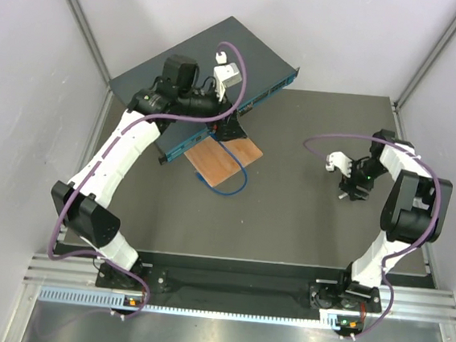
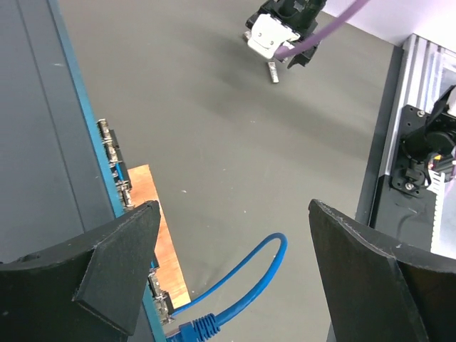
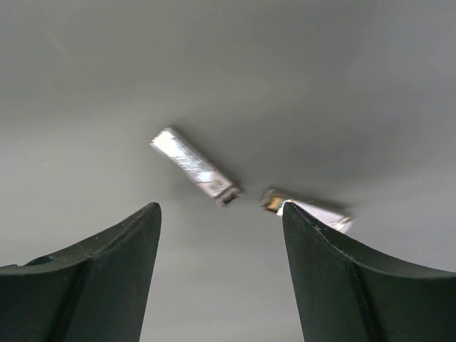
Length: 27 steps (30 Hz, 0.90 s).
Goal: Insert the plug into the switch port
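The silver plug lies at a slant across my right gripper's opening, so I need to turn that gripper in line with the plug and take its near end [image 3: 224, 190] before lifting it.
The dark teal-blue switch [image 1: 189, 70] lies at the back left, its port face [image 2: 114, 153] turned toward the mat. My left gripper [image 1: 229, 125] hangs open and empty beside that face, seen in the left wrist view [image 2: 233, 214]. A blue cable [image 2: 263, 263] loops over the mat, and its blue plug boot [image 2: 192, 329] sits against the port face. My right gripper [image 1: 354, 187] is open and empty [image 3: 221, 210] above a small silver plug [image 3: 192, 165] lying on the mat. A second silver plug [image 3: 306, 208] is partly hidden by my right finger.
A thin orange-brown wooden board [image 1: 223, 158] lies on the mat under the switch's front edge. White walls and aluminium posts enclose the dark mat [image 1: 287, 225]. An aluminium rail [image 1: 233, 289] runs along the near edge by the arm bases.
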Each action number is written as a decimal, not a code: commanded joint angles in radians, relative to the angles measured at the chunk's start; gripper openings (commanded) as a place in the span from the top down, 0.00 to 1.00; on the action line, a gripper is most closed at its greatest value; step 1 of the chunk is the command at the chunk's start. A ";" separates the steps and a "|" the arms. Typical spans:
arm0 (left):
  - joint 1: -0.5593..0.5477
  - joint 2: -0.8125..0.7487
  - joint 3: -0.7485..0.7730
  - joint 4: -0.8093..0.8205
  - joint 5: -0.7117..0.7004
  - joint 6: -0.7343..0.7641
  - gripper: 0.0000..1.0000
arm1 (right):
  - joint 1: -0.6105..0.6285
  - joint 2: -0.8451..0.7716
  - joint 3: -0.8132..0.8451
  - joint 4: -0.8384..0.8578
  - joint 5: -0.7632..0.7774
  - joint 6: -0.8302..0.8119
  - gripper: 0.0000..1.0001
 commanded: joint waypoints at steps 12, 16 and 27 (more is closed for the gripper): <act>-0.010 0.004 0.033 0.039 -0.014 -0.016 0.13 | 0.016 0.028 -0.115 0.211 0.010 -0.172 0.45; -0.011 -0.007 0.012 0.086 -0.011 -0.064 0.15 | 0.025 0.019 -0.141 0.210 0.012 -0.170 0.82; -0.010 -0.088 -0.165 0.362 -0.063 -0.401 0.18 | 0.039 -0.179 -0.040 0.001 -0.153 -0.081 0.89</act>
